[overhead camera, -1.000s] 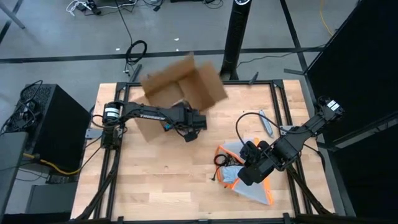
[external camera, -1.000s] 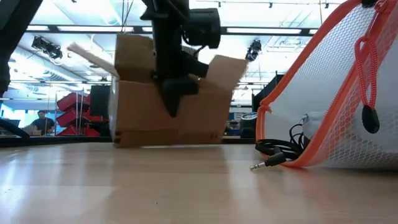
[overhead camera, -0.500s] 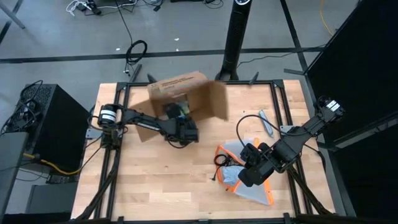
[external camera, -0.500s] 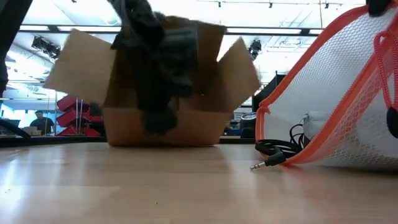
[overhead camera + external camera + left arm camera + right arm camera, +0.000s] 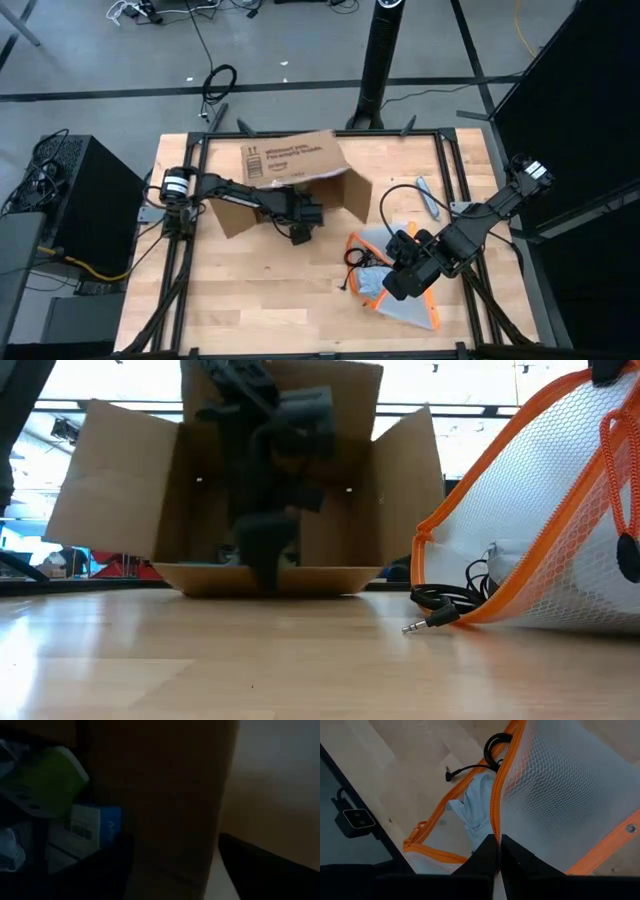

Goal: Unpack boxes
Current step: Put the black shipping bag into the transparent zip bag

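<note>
The blue-white pack sits deep behind the box's raised bottom flap, so the robot's left gripper should first pinch the bottom flap's edge (image 5: 325, 572) and pull the box closer.
The brown cardboard box (image 5: 290, 160) lies on its side at the table's far middle, printed face up. Its opening and spread flaps (image 5: 110, 480) face the near edge. Green (image 5: 55, 785) and blue-white (image 5: 95, 827) packs show inside. My left gripper (image 5: 300, 230) stands open in front of the opening, low over the bottom flap, with a cardboard panel (image 5: 165, 795) between its fingers. My right gripper (image 5: 392, 285) is shut on a clear mesh pouch with an orange edge (image 5: 415, 305) at the near right. My left gripper points slanting down at the box's mouth (image 5: 262, 565); I cannot tell whether its fingers touch the cardboard. My right gripper pinches the pouch's orange zip edge (image 5: 496, 820) between its two fingers, slanting down from above. The mesh wall (image 5: 540, 530) rises to the fingers while the pouch's lower end rests on the table.
A black cable with a jack plug (image 5: 432, 620) spills from the pouch's mouth onto the wood. A small grey tool (image 5: 428, 198) lies at the right. Black frame rails (image 5: 450, 170) run along the table's edges. Bare wood lies toward the near left (image 5: 230, 300).
The box was tilted with its opening upward. It has tipped over and now lies on its side, its opening toward the near edge and its flaps spread. My left gripper has come down and a little toward the near edge, in front of the opening.
</note>
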### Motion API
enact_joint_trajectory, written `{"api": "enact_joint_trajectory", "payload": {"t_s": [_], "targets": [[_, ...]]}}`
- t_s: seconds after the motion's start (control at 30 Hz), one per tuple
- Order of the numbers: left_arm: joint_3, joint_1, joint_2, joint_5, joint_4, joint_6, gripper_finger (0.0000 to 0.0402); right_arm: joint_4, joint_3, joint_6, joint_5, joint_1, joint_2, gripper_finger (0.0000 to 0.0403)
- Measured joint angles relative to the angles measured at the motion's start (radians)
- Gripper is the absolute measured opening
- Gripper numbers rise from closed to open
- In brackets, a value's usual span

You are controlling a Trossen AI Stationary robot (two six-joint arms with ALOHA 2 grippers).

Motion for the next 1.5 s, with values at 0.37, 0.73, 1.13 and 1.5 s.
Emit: {"api": "enact_joint_trajectory", "payload": {"t_s": [0.37, 0.73, 1.13, 1.5], "targets": [[0.126, -0.014, 0.000, 0.105, -0.078, 0.003, 0.0301, 0.004, 0.000, 0.002, -0.001, 0.000, 0.000, 0.0000], [0.047, -0.042, -0.002, 0.238, 0.011, -0.056, 0.0258, 0.007, 0.000, 0.003, -0.001, -0.003, 0.000, 0.0000], [0.019, -0.047, 0.010, 0.271, -0.028, -0.068, 0.0229, 0.014, 0.000, 0.029, 0.000, 0.000, 0.000, 0.0000], [0.030, -0.085, -0.057, 0.263, -0.048, -0.079, 0.0210, 0.017, 0.000, 0.049, 0.001, 0.003, 0.000, 0.0000]]}}
